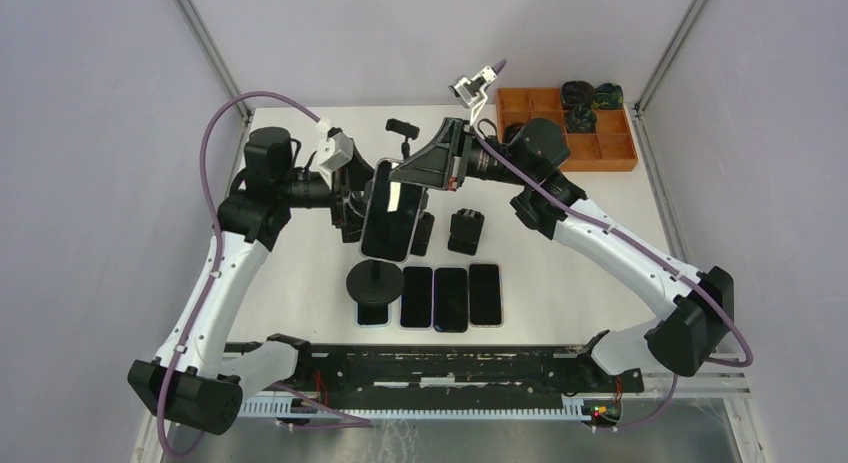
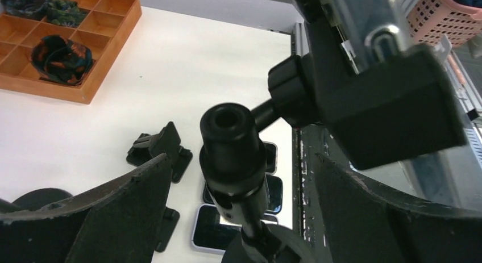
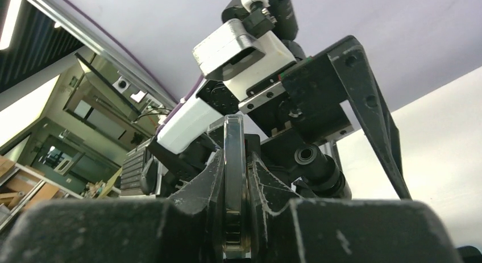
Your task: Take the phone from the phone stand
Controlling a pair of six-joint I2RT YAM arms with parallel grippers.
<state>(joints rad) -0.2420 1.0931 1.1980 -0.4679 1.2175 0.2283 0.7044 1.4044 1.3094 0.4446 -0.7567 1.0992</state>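
Note:
Next, I close my open left gripper on the stand's post (image 2: 234,163) before I pull the phone free with my right gripper, because the stand's black clamp holds the phone.
The phone (image 1: 388,221) stands upright with its dark screen facing the camera, above the phone stand's round base (image 1: 375,281). My right gripper (image 1: 408,176) is shut on the phone's top edge. In the right wrist view both fingers press on the phone's thin edge (image 3: 233,135). My left gripper (image 1: 349,199) is open. In the left wrist view its fingers (image 2: 113,212) stand on either side of the stand's post (image 2: 232,143) without touching it. The stand's black clamp (image 2: 398,101) holds the phone's silver edge (image 2: 358,19).
Several phones (image 1: 450,296) lie flat in a row in front of the stand. Two black holders (image 1: 465,231) and a second small stand (image 1: 403,131) sit behind. A wooden compartment tray (image 1: 585,143) with dark items is at the back right.

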